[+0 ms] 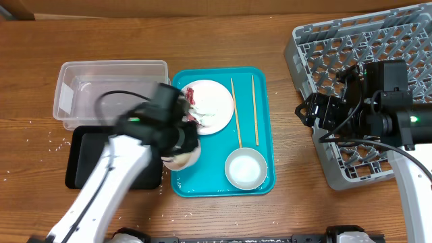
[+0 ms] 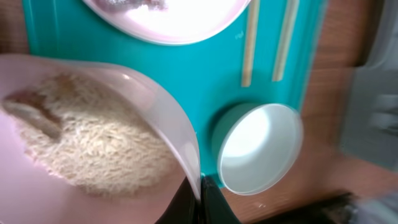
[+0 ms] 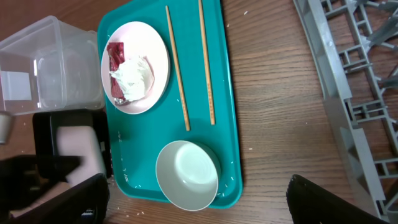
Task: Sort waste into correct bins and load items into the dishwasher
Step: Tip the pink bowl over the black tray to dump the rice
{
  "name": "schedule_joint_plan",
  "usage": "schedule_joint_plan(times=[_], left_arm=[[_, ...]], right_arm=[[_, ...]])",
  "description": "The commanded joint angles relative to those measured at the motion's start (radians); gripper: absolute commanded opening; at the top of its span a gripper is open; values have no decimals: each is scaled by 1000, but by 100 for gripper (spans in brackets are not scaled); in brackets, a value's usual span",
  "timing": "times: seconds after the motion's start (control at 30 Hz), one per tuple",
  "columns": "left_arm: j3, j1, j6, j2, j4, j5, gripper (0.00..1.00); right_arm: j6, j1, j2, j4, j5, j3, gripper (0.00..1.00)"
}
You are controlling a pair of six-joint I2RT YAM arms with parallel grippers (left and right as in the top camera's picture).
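Note:
I should use my left gripper to tip the pink bowl over the black tray next. The pink bowl still has rice in it.
My left gripper (image 2: 200,199) is shut on the rim of a small pink bowl (image 2: 149,106) that holds rice grains (image 2: 93,143). In the overhead view this bowl (image 1: 183,160) is at the teal tray's front left edge. A white plate (image 1: 217,101) on the tray carries the red wrapper (image 3: 115,55) and the white tissue wad (image 3: 132,78). Two chopsticks (image 1: 236,111) lie to its right, with an empty white bowl (image 1: 245,167) in front. My right gripper (image 1: 304,111) is open and empty between the tray and the grey dish rack (image 1: 364,61).
The clear tub (image 1: 111,88) stands left of the teal tray (image 1: 263,128), with the black tray (image 1: 84,158) in front of it. Loose rice grains (image 1: 40,128) are scattered on the wooden table at the left. No cup shows.

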Motion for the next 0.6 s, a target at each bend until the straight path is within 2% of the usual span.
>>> schedule_joint_plan(times=[0.0, 0.07, 0.13, 0.23, 0.27, 0.37, 0.47, 0.57], left_arm=[[21, 232, 253, -37, -45, 340, 4], [12, 373, 369, -21, -86, 480, 4], [-12, 562, 559, 27, -159, 664, 4], [-38, 701, 756, 101, -263, 803, 4], [-43, 754, 874, 150, -338, 859, 4], [-44, 829, 1051, 250, -468, 920, 4], [-44, 863, 1114, 337, -512, 921, 4], [-44, 864, 1231, 423, -598, 948, 4]], right_arm=[[4, 9, -3, 3, 3, 7, 93], [4, 9, -3, 3, 3, 7, 93], [4, 9, -3, 3, 3, 7, 93], [4, 9, -3, 2, 3, 7, 93], [4, 9, -3, 2, 3, 7, 93], [4, 9, -3, 2, 3, 7, 93], [4, 9, -3, 0, 3, 7, 93], [4, 9, -3, -8, 3, 7, 93]])
